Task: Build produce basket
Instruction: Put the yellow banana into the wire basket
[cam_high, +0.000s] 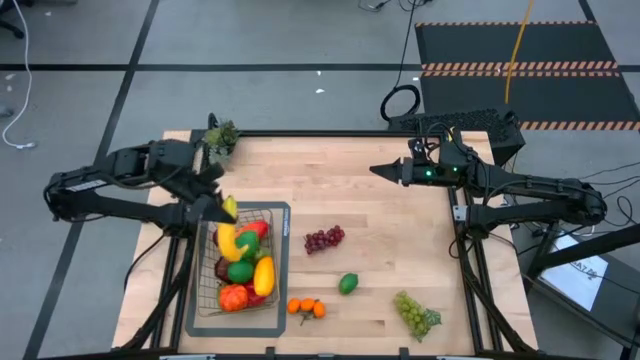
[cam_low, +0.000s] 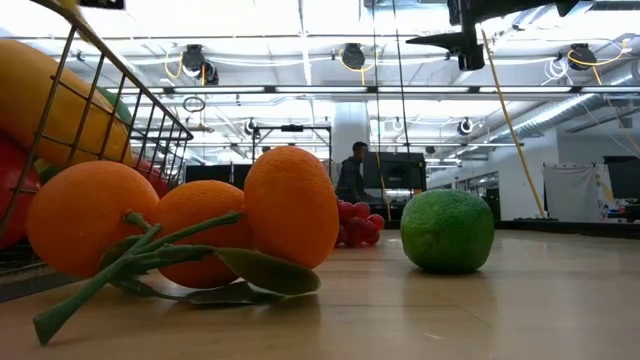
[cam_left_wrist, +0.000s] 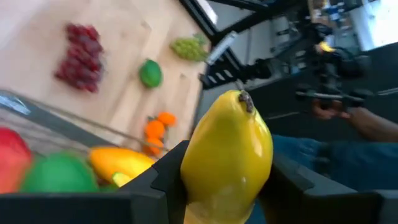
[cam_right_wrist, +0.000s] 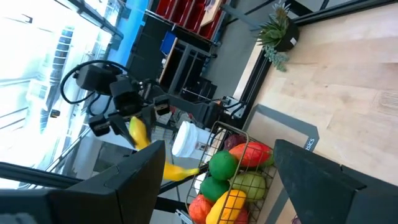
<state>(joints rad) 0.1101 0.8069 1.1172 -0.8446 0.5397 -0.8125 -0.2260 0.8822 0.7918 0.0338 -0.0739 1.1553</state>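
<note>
Next, my left hand lays the yellow fruit across the green fruits in the wire basket (cam_high: 233, 258).
The wire basket (cam_high: 276, 232) stands at the near left on a grey mat and holds several fruits: red, green, yellow and orange. My left gripper (cam_high: 214, 200) hovers above the basket's far left corner, shut on a yellow fruit (cam_left_wrist: 227, 146) with a dark tip. On the bare table lie purple grapes (cam_high: 323, 239), a lime (cam_high: 347, 283), oranges on a leafy stalk (cam_high: 306, 308) and green grapes (cam_high: 416, 313). My right gripper (cam_high: 380, 171) hangs open over the table's far right, nothing between its fingers (cam_right_wrist: 292, 162). My left gripper pinches the yellow fruit between its two fingers (cam_left_wrist: 166, 180), on its two opposite sides (cam_left_wrist: 194, 177) toward the end with the dark tip. The fruit hangs down past the fingertips with the dark tip (cam_left_wrist: 246, 99) uppermost. It is lifted clear above the basket.
A small potted sprig (cam_high: 220, 138) stands at the far left corner, close behind my left arm. Open table lies between the basket and the grapes. In the left wrist view a person's hand (cam_left_wrist: 348, 115) shows beyond the table.
</note>
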